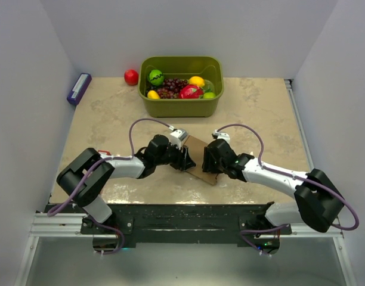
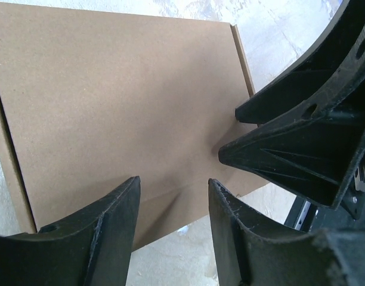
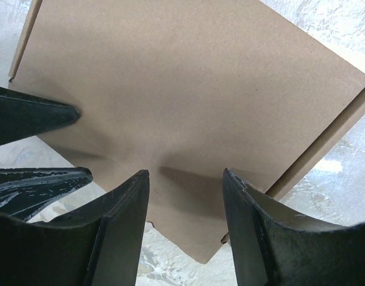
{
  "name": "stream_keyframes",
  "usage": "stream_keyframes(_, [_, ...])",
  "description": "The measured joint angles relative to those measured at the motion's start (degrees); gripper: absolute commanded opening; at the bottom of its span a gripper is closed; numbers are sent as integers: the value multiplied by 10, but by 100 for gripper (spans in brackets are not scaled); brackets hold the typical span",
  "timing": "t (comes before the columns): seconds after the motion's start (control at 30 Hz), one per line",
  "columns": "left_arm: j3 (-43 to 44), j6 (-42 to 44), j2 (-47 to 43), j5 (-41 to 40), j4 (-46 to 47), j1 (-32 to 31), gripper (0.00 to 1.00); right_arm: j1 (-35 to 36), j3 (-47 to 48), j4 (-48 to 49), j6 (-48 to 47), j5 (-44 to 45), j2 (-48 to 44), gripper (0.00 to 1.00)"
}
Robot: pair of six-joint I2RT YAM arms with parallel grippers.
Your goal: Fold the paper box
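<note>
The paper box is crooked and has a gap along its side flap, so my right gripper needs to leave the box's panel, pinch that side flap (image 3: pixel 325 142) and square up the box.
The paper box (image 1: pixel 197 156) is a plain brown, shallow cardboard box lying with its lid down on the table between my two arms. It fills the left wrist view (image 2: pixel 123 101) and the right wrist view (image 3: pixel 194 89), with narrow flaps showing along its edges. My left gripper (image 1: pixel 186 159) (image 2: pixel 173 182) stands open, its tips against the box's broad panel near the lower edge. My right gripper (image 1: pixel 207 161) (image 3: pixel 185 173) faces it from the other side, also open, tips on the panel. Nothing sits between either pair of jaws. Each wrist view shows the other gripper's fingers (image 2: pixel 290 143) (image 3: pixel 33 113) touching the box.
An olive-green tub (image 1: pixel 181 106) holding several fruits stands at the back middle of the table. A red fruit (image 1: pixel 131 76) lies just left of it. A slim bluish pack (image 1: pixel 79 88) lies at the far left edge by the wall.
</note>
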Motion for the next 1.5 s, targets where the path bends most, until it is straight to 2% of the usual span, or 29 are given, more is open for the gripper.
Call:
stream_keyframes(0.23, [-3, 0, 3, -1, 12, 0, 54, 0, -1, 6, 1, 1, 3, 56])
stream_keyframes(0.33, [-3, 0, 3, -1, 13, 1, 59, 0, -1, 6, 1, 1, 2, 60])
stream_keyframes(0.43, [-3, 0, -2, -1, 12, 2, 74, 0, 2, 3, 0, 1, -3, 65])
stream_keyframes(0.57, [-3, 1, -27, -9, -7, 2, 86, -2, 28, -42, -8, 3, -15, 80])
stream_keyframes(0.67, [5, 3, -59, -18, -39, 3, 89, -16, 57, -65, -20, 0, -38, 92])
stream_keyframes(0.8, [56, 12, -100, -19, -120, 16, 91, -78, 71, -70, -39, -38, -82, 97])
stream_keyframes(0.97, [127, 25, -140, 24, -205, 69, 91, -167, 49, -71, -52, -78, -118, 97])
stream_keyframes(1.17, [184, 42, -142, 99, -263, 163, 89, -202, -28, -44, -37, -148, -114, 93])
stream_keyframes(1.5, [183, 103, -154, 89, -301, 174, 89, -213, -105, 32, 33, -206, -75, 87])
